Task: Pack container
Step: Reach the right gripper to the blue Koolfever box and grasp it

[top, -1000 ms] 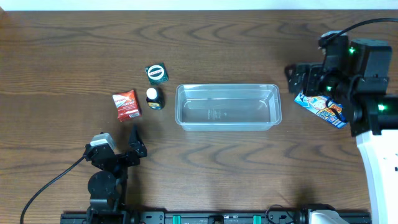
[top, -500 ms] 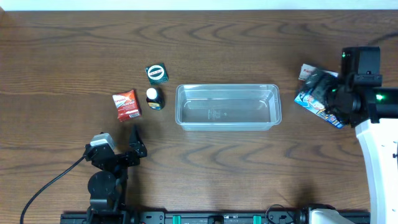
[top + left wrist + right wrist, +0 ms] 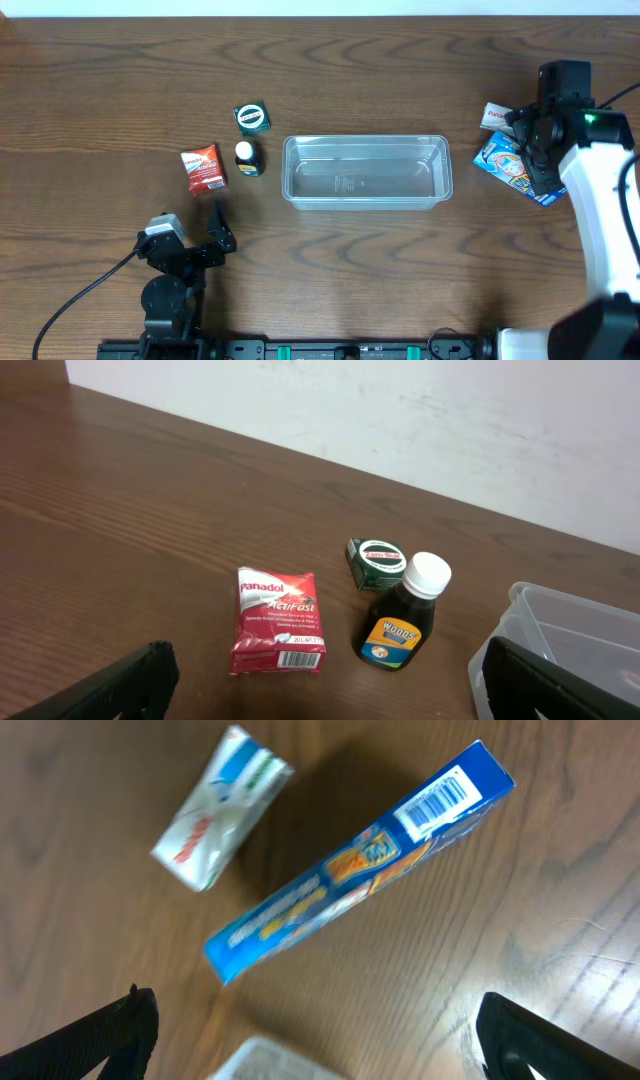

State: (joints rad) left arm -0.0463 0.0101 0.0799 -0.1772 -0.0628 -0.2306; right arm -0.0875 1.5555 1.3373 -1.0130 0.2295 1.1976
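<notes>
Next, I lower my right gripper next to the blue box's middle (image 3: 522, 161) (image 3: 362, 862), beside its barcode, and close it there, because the blue box is to be packed first.
The clear plastic container (image 3: 366, 171) lies empty in the middle of the table; its corner shows in the left wrist view (image 3: 560, 630) and its rim in the right wrist view (image 3: 262, 1058). My left gripper (image 3: 215, 240) is open and empty, near the table's front left, short of a red Panadol pack (image 3: 204, 168) (image 3: 277, 621), a dark Woods bottle (image 3: 246, 157) (image 3: 404, 611) and a small green box (image 3: 252, 118) (image 3: 375, 559). My right gripper (image 3: 532, 135) is open and empty above a blue box (image 3: 510, 167) (image 3: 360, 860) and a small white box (image 3: 495, 116) (image 3: 220, 808).
The wooden table's far edge meets a white wall (image 3: 400, 410). The left arm's base and cable (image 3: 165, 300) sit at the front left. The right arm's white body (image 3: 605, 220) runs along the right side.
My right arm has come down and drawn back toward the right edge, and its gripper now hangs over the blue box. The left arm and all items are unmoved.
</notes>
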